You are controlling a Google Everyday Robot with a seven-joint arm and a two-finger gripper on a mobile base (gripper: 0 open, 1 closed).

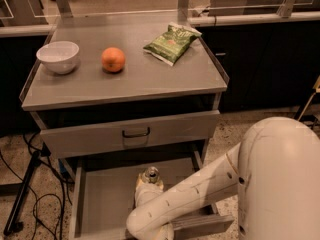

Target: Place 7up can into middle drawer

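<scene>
Next, I release the 7up can with my gripper near the centre of the open middle drawer's grey bottom (146,199).
The 7up can (150,174), silver with a pull-tab top, is held upright by my gripper in the open middle drawer (102,201), near the middle of its grey floor. My gripper (148,186) is right at the can's lower body, on the near side, and hides most of it. My white arm (200,194) reaches in from the lower right over the drawer's front right corner.
Above, the drawer front with a black handle (136,133) stands slightly out. On the cabinet top sit a white bowl (58,56), an orange (113,59) and a green snack bag (171,42). Cables and a black stand (25,194) lie on the floor at the left.
</scene>
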